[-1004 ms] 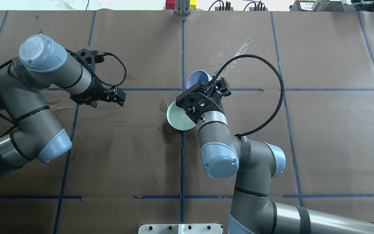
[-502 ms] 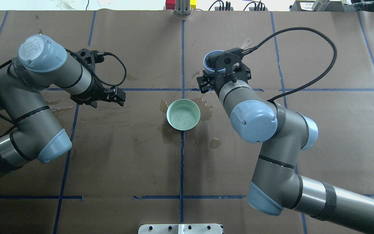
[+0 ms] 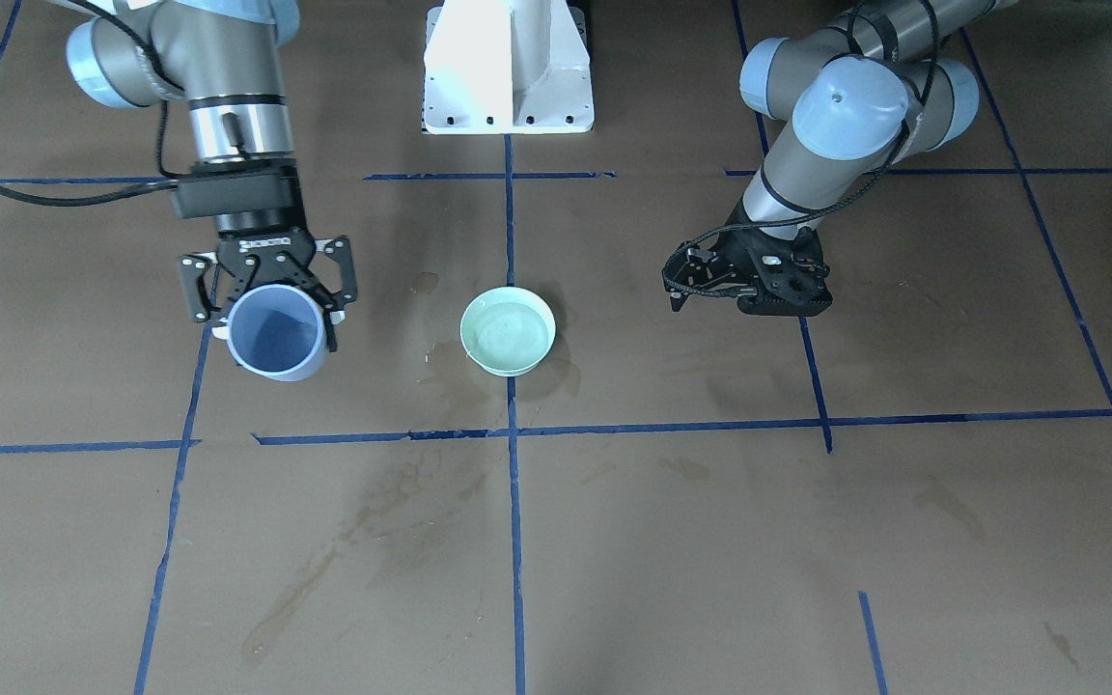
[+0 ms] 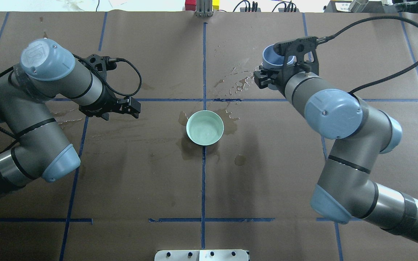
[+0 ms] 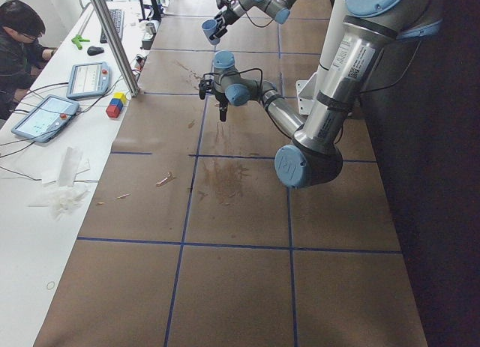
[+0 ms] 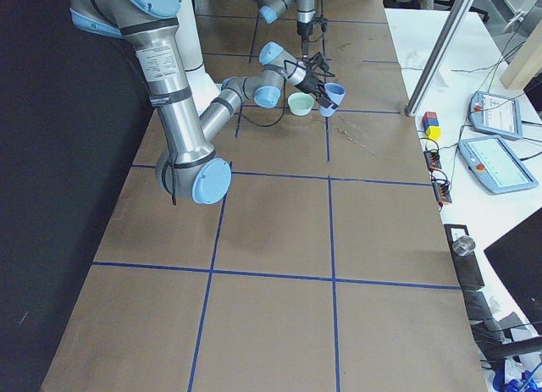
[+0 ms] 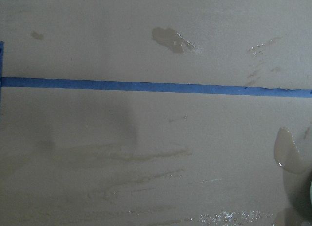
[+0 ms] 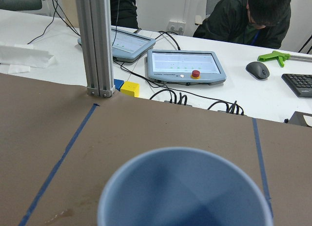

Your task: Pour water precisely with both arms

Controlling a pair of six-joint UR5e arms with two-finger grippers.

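Observation:
The pale blue cup will go down from my right gripper on the bare table (image 3: 26, 369) past the long tape from the green cup.
A mint-green cup (image 4: 191, 119) stands upright at the table's centre, also in the front view (image 3: 475, 352). It holds clear, glossy water (image 3: 508, 328). My right gripper (image 3: 269, 311) is shut on a pale blue cup (image 3: 276, 333), upright, well to the right of the green cup and further from the robot's base. The overhead view shows this gripper (image 4: 272, 72) and the blue cup (image 4: 271, 58). The blue cup looks empty in the right wrist view (image 8: 185, 187). My left gripper (image 4: 136, 108) is empty, left of the green cup, and its fingers appear apart.
Dark wet stains ring the green cup, and spilled droplets (image 4: 236, 81) lie between the two cups. The white pedestal (image 3: 508, 68) stands at the robot's side. An aluminium post (image 8: 97, 40), tablets and an operator (image 5: 19, 40) are beyond the far edge.
My right arm swung the blue cup from a tilt over the green cup out to the right and up, turning it upright. My left arm has not moved.

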